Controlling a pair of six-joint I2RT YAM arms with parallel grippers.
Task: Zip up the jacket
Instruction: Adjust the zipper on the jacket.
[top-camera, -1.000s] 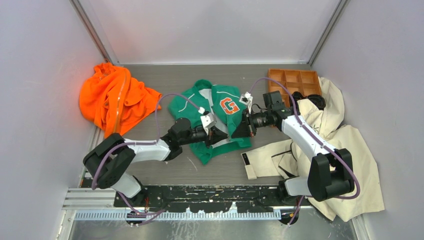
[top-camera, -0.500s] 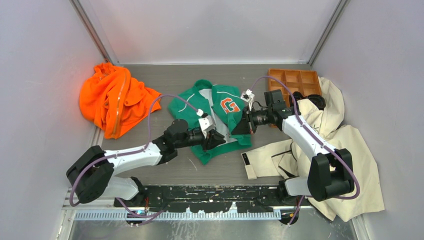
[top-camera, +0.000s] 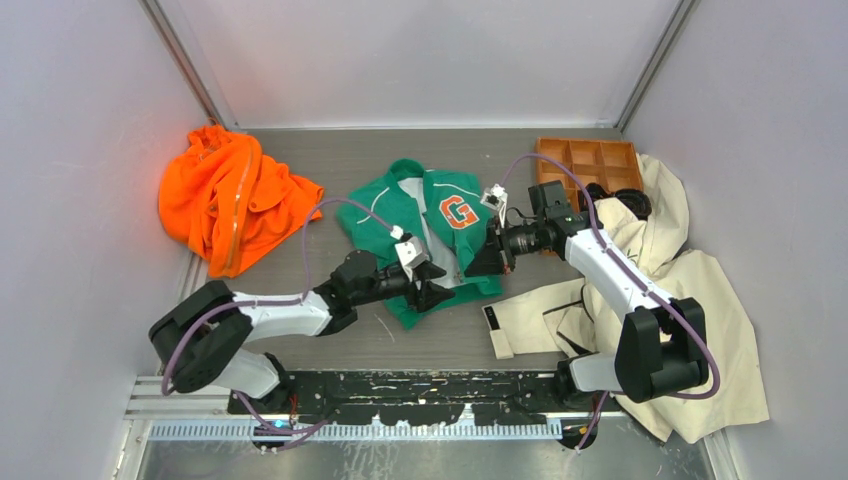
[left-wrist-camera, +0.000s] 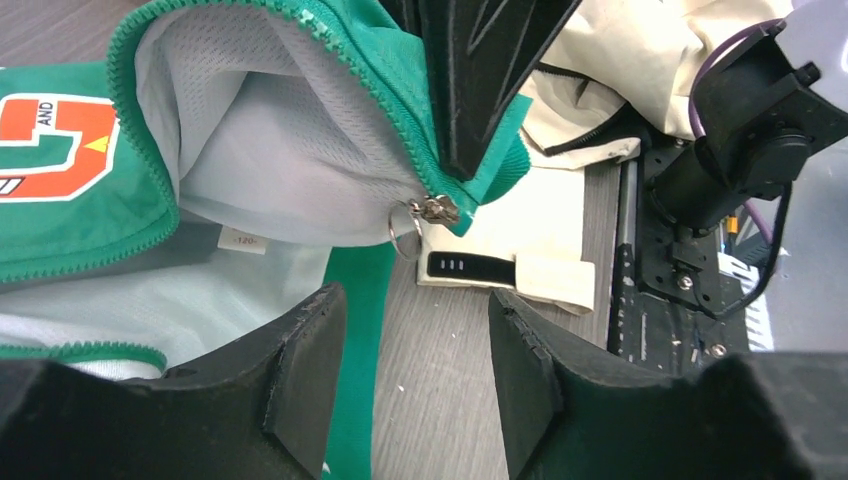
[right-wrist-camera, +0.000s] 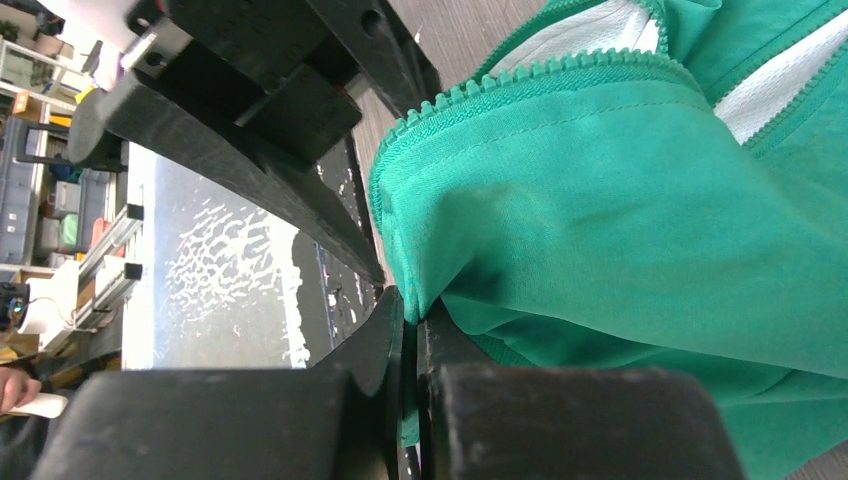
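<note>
The slider's ring pull hangs just beyond my left gripper's open fingers; next I reach farther, pinching the ring pull's loose end (left-wrist-camera: 407, 259).
The green jacket (top-camera: 420, 215) lies open at the table's middle, its orange "G" patch (top-camera: 459, 211) facing up and the pale lining (left-wrist-camera: 260, 130) showing. My right gripper (top-camera: 482, 262) is shut on the jacket's lower front edge (right-wrist-camera: 620, 200) and holds it lifted; green cloth is pinched between the jaws (right-wrist-camera: 410, 310). The silver zipper slider with its ring pull (left-wrist-camera: 430, 211) hangs at the bottom of that lifted edge. My left gripper (left-wrist-camera: 415, 300) is open just short of the slider, nothing between its fingers, above bare table and a green strip.
A bright orange garment (top-camera: 235, 195) is heaped at the back left. A cream coat (top-camera: 690, 270) spreads along the right side, its white label with a black strip (left-wrist-camera: 500, 270) near the jacket's hem. A wooden compartment tray (top-camera: 585, 160) sits at the back right.
My left gripper has opened, let go of the jacket's lower edge and drawn back a little toward the near side. The right gripper keeps its hold and has not moved.
</note>
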